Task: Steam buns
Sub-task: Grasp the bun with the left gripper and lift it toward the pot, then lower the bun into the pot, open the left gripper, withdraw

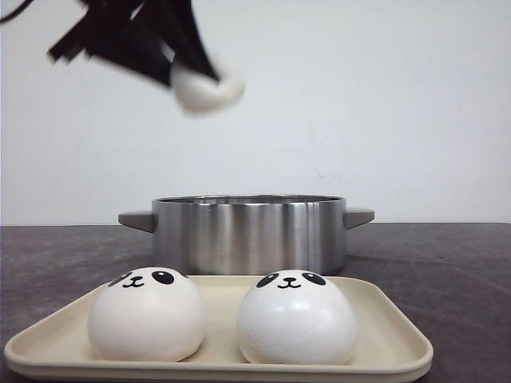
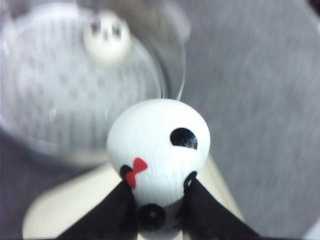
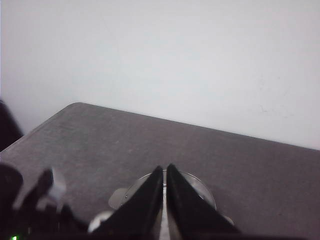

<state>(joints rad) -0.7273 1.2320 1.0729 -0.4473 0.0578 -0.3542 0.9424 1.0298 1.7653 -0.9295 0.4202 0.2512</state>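
Observation:
I will let go of the white panda bun with my left gripper on the perforated tray inside the steel pot (image 1: 211, 227) (image 2: 55, 71), next to the other bun.
My left gripper (image 1: 200, 76) is shut on a white panda bun (image 1: 209, 89) and holds it high in the air above the steel pot (image 1: 249, 233), blurred by motion. In the left wrist view the held bun (image 2: 159, 142) shows a red bow and sits between the black fingers (image 2: 116, 210). One bun (image 2: 107, 36) lies inside the pot on its perforated tray (image 2: 55, 95). Two more buns (image 1: 146, 313) (image 1: 296, 317) sit on the cream tray (image 1: 391, 351) at the front. My right gripper (image 3: 165, 170) is shut and empty, well above the pot (image 3: 197, 187).
The dark grey tabletop (image 1: 447, 271) runs around the pot and tray, with a white wall behind. The pot has side handles (image 1: 359, 217). In the right wrist view the blurred left arm (image 3: 30, 210) shows beside the pot.

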